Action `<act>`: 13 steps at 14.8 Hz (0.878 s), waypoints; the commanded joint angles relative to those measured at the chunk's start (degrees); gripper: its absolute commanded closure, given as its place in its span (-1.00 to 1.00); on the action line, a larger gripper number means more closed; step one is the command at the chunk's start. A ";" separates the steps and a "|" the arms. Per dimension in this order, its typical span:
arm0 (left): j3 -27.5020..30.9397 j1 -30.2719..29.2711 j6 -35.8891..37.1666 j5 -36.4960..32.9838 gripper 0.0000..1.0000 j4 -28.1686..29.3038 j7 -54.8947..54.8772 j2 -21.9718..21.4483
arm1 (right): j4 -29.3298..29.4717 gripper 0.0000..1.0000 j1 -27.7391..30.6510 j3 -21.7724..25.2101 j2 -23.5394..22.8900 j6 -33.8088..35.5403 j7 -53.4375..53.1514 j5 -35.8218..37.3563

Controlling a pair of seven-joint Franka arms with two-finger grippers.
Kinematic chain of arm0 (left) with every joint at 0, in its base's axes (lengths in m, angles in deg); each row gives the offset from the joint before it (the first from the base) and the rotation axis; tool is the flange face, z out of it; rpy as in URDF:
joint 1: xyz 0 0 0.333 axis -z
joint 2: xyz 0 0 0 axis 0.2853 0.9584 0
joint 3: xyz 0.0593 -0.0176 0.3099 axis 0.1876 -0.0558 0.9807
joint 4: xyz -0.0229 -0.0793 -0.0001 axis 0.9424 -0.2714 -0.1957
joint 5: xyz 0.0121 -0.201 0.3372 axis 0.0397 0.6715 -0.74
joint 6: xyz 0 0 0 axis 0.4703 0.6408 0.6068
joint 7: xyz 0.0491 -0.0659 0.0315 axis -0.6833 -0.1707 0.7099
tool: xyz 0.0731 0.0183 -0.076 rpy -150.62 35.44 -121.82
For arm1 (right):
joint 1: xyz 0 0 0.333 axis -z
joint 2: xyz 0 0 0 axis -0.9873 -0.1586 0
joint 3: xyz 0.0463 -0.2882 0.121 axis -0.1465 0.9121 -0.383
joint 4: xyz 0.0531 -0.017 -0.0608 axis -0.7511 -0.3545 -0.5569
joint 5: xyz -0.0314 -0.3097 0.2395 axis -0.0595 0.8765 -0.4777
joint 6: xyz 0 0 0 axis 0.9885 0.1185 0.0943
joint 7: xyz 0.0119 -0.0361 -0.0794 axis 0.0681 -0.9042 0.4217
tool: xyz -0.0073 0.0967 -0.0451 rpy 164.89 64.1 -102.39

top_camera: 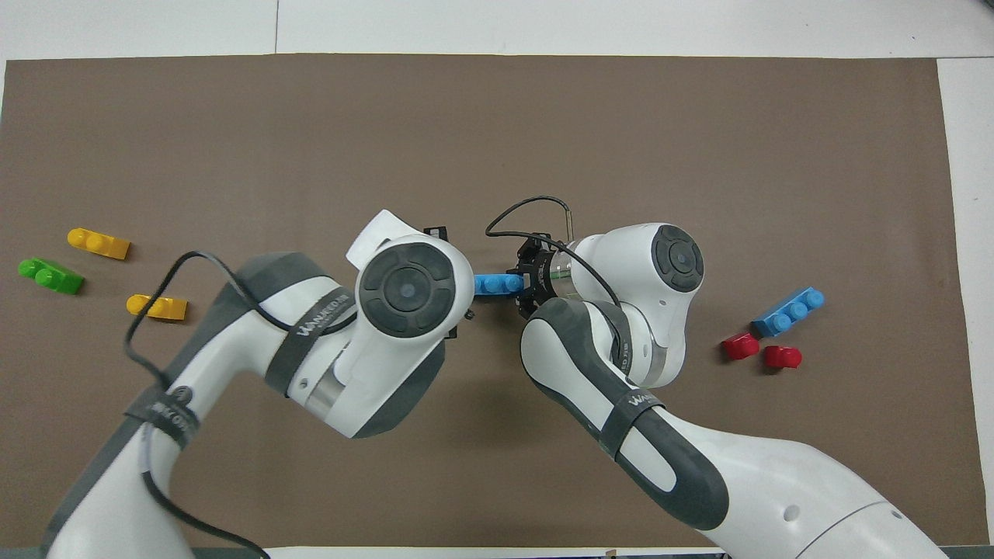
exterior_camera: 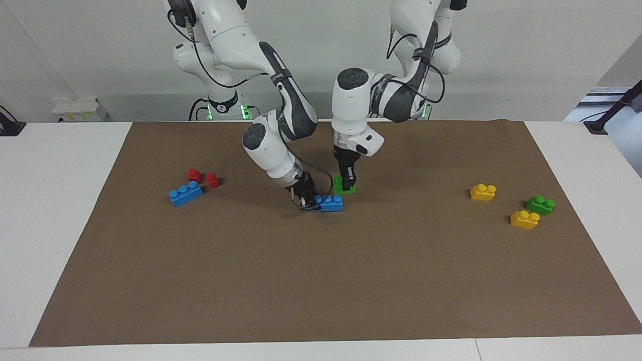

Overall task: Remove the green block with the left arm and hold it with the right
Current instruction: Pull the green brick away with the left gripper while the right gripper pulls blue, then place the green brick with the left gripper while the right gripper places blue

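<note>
I will release the bright green block on the brown mat [top_camera: 236, 234] with my left gripper, beside the yellow bricks, toward the middle. The green block now sits against a blue brick.
The small bright green block [exterior_camera: 343, 188] sits at the middle of the brown mat [exterior_camera: 321, 281], right against a blue brick [exterior_camera: 330, 203] at that brick's left-arm end. I cannot tell whether the two are still joined. My left gripper [exterior_camera: 348, 181] comes straight down and is shut on the green block. My right gripper [exterior_camera: 307, 199] reaches in low and tilted and is shut on the blue brick's other end. In the overhead view the left arm's wrist hides the green block. Only the blue brick [top_camera: 494, 285] and the right gripper [top_camera: 525, 288] show there.
Toward the right arm's end lie a blue three-stud brick [exterior_camera: 185, 193] and two red pieces [exterior_camera: 194, 175] [exterior_camera: 212, 180]. Toward the left arm's end lie two yellow bricks [exterior_camera: 483, 192] [exterior_camera: 524, 219] and a darker green brick [exterior_camera: 540, 204].
</note>
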 commanded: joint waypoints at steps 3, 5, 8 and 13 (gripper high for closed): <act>-0.07 -8.74 6.20 4.36 1.00 0.82 -20.15 -4.48 | 6.43 1.00 10.27 0.69 2.02 13.72 8.65 6.09; 0.02 -12.69 6.20 4.45 1.00 1.17 -28.15 -4.48 | 8.37 1.00 17.56 0.60 2.90 20.33 15.49 10.32; 0.01 -20.51 5.24 5.84 1.00 1.87 -45.44 -4.22 | 7.16 1.00 29.34 0.69 3.34 25.10 27.72 10.78; 0.19 -30.28 -1.34 6.82 1.00 3.98 -65.96 -0.36 | 1.88 1.00 38.07 0.69 4.40 26.43 33.46 10.78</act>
